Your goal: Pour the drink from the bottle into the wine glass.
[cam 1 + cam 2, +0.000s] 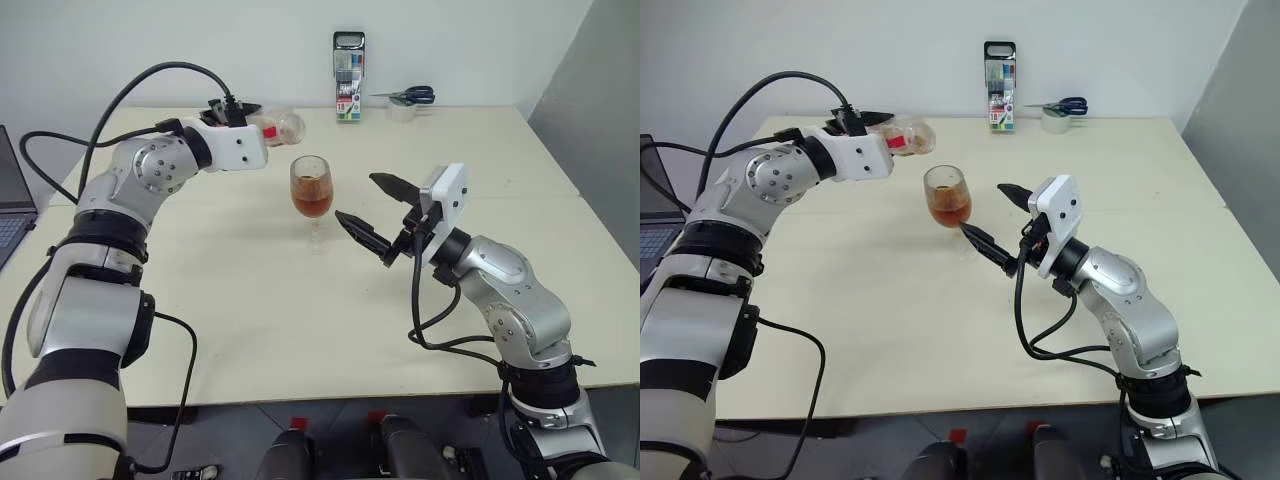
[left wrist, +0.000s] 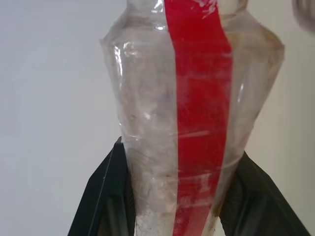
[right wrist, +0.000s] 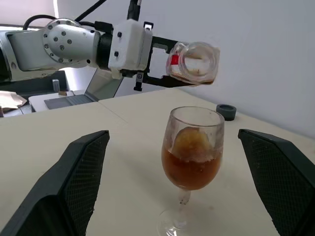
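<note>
My left gripper is to set the clear bottle free on the bare table (image 1: 210, 240) between the wine glass and the laptop.
The wine glass (image 1: 312, 190) stands upright mid-table, its bowl about half full of the amber drink (image 1: 312, 206). Above and behind it to the left, my left gripper (image 1: 252, 120) is shut on the clear bottle (image 1: 281, 128). The bottle lies roughly level, its mouth toward the glass, and looks almost drained. Its red label strip (image 2: 199, 98) runs between the black fingers (image 2: 106, 196). To the right of the glass my right gripper (image 1: 372, 212) is open. In the right wrist view the glass (image 3: 192, 147) stands ahead between its fingers, apart from them.
A marker pack (image 1: 348, 62) stands at the table's back edge, with scissors (image 1: 410, 96) on a tape roll (image 1: 402, 111) to its right. A laptop (image 1: 10, 205) sits off the table's left side. A small dark round object (image 3: 226, 111) lies beyond the glass.
</note>
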You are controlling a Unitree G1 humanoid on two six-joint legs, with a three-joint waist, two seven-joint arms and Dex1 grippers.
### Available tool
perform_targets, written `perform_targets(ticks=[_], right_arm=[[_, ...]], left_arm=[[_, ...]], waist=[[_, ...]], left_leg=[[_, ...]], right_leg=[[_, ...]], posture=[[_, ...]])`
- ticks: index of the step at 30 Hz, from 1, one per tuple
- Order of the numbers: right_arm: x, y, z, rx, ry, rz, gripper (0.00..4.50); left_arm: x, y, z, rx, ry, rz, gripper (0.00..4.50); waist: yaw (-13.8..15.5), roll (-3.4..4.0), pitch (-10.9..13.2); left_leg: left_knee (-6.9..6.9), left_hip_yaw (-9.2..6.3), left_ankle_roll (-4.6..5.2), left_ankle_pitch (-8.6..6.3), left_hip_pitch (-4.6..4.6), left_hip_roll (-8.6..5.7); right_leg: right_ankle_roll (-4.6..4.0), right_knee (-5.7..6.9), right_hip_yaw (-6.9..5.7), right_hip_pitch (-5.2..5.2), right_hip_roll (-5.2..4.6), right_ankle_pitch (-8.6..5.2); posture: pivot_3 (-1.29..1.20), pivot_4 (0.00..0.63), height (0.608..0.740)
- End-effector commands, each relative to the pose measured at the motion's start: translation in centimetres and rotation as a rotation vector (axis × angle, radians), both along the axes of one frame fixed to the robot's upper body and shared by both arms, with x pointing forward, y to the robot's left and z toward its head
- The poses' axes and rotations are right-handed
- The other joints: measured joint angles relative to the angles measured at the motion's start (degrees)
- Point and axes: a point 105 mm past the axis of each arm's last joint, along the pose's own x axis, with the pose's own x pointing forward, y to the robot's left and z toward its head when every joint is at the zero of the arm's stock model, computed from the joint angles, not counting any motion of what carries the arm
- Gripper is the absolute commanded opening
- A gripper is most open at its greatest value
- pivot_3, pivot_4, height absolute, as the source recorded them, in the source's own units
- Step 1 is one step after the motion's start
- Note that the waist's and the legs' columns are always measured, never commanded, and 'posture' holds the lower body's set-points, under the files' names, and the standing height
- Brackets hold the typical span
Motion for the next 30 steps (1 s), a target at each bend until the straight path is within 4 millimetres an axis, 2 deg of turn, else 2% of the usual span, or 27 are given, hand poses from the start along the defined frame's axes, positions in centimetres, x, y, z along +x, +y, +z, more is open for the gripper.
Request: perform_targets(ticks=[1, 3, 5, 8, 11, 16, 19, 22, 30], right_arm=[[-0.7, 0.2, 1.4, 0.019, -0.058, 0.037, 4.5], [-0.8, 0.2, 1.5, 0.014, -0.058, 0.053, 4.5], [-1.2, 0.2, 1.6, 0.001, -0.061, 0.079, 4.5], [-1.6, -0.2, 1.6, -0.009, -0.063, 0.097, 4.5], [-2.4, -0.5, 1.4, -0.022, -0.073, 0.121, 4.5], [-4.9, -0.7, -1.3, -0.109, -0.098, 0.198, 4.5], [-5.2, -0.6, -2.2, -0.115, -0.088, 0.211, 4.5], [-4.8, -0.6, -2.9, -0.11, -0.072, 0.201, 4.5], [-3.1, -1.5, -2.2, -0.078, -0.054, 0.117, 4.5]], left_arm=[[-0.6, -0.2, 3.2, -0.199, -0.04, -0.026, 1.69], [-0.4, 0.1, 3.6, -0.329, -0.009, -0.013, 1.69], [-0.1, 1.2, 4.1, -0.515, 0.024, 0.027, 1.69], [0.0, 3.2, 3.8, -0.658, 0.046, 0.109, 1.69], [-0.2, 5.6, 2.9, -0.828, 0.064, 0.199, 1.69], [-1.2, 9.5, -0.9, -1.172, 0.16, 0.301, 1.69], [-1.7, 10.5, -3.1, -1.235, 0.207, 0.338, 1.69], [-2.5, 11.7, -6.2, -1.259, 0.255, 0.374, 1.69], [-3.1, 11.4, -10.2, -1.269, 0.337, 0.376, 1.69]], waist=[[-0.02, 0.0, 0.0], [-0.08, 0.0, 0.0], [-0.17, 0.0, 0.0], [-0.49, 0.0, 0.0], [-0.88, 0.0, 0.0], [-0.82, -0.02, -0.01], [-0.76, -0.02, -0.01], [-0.73, -0.04, -0.03], [0.3, -0.08, -0.05]], left_leg=[[0.02, 0.01, 0.0, 0.0, 0.0, 0.0], [0.07, 0.01, 0.01, 0.0, 0.0, 0.0], [0.09, 0.0, 0.01, -0.01, 0.0, 0.0], [0.2, -0.1, 0.02, -0.01, 0.0, 0.02], [0.34, -0.24, 0.03, -0.02, 0.02, 0.03], [0.47, -0.35, 0.21, -0.12, 0.07, 0.0], [0.57, -0.33, 0.21, -0.12, 0.13, 0.0], [0.6, -0.34, 0.13, -0.08, 0.21, 0.02], [0.61, -0.35, -0.02, 0.0, 0.2, -0.03]], right_leg=[[0.0, 0.01, 0.01, 0.0, 0.0, 0.0], [0.0, 0.04, 0.02, 0.0, 0.0, 0.0], [0.0, 0.08, 0.03, 0.0, 0.01, 0.0], [0.0, 0.16, 0.03, 0.01, 0.02, 0.0], [0.01, 0.41, 0.08, -0.02, 0.01, -0.01], [0.02, 0.53, 0.07, 0.04, 0.0, -0.02], [0.03, 0.69, 0.1, 0.05, -0.01, -0.02], [0.03, 0.74, 0.11, 0.09, -0.01, -0.02], [0.03, 0.69, 0.11, 0.13, -0.05, -0.02]], posture=[[0.0, 0.15, 0.74], [0.0, 0.15, 0.74], [0.0, 0.15, 0.74], [0.0, 0.15, 0.74], [0.0, 0.15, 0.74], [0.0, 0.15, 0.74], [0.0, 0.15, 0.74], [0.0, 0.15, 0.74], [0.0, 0.15, 0.74]])
